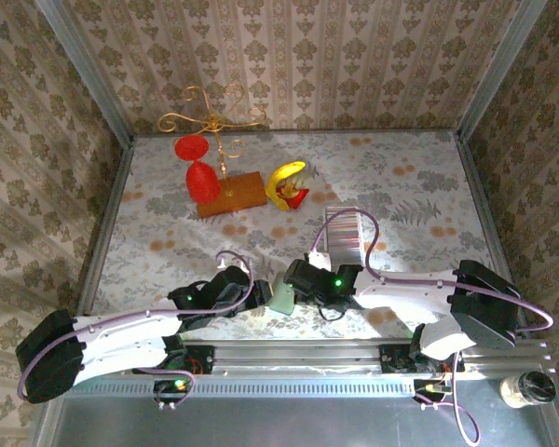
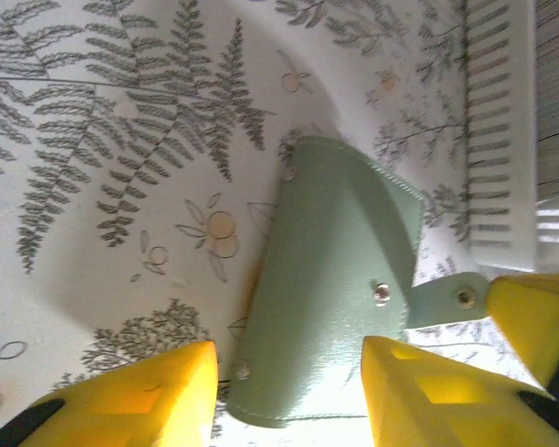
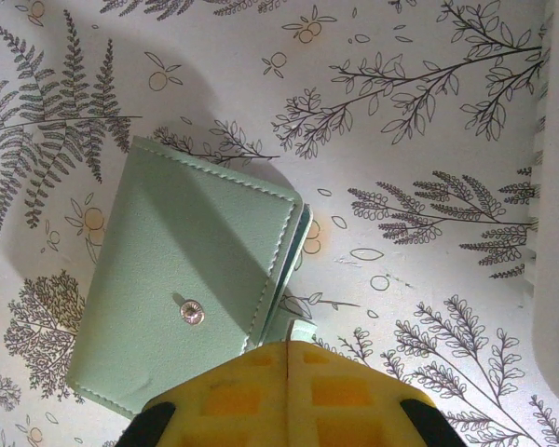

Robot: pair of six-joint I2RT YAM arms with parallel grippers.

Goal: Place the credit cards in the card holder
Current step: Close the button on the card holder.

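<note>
The strap's snap is short of the card holder's stud, so the robot's left gripper will hold the folded edge [image 2: 246, 358] while the right gripper brings the strap over.
The card holder [image 2: 331, 270] is a sage-green wallet lying folded on the fern-print cloth, its snap strap [image 2: 452, 300] sticking out to one side. From above, the card holder [image 1: 281, 300] sits near the front edge between both arms. My left gripper [image 2: 289, 363] is open, its yellow fingers [image 2: 149, 396] standing either side of the wallet's near end. My right gripper [image 3: 289, 346] is shut, with the strap's tip [image 3: 301, 329] pinched at its fingertips beside the card holder [image 3: 186, 279]. A white slotted plastic basket stands just beyond.
At the back stand a gold wire rack with a hanging red wine glass on a wooden base [image 1: 231, 196] and a yellow-and-red toy [image 1: 287, 182]. A lidded jar [image 1: 526, 388] sits off the table at front right. Metal posts and papered walls enclose the table.
</note>
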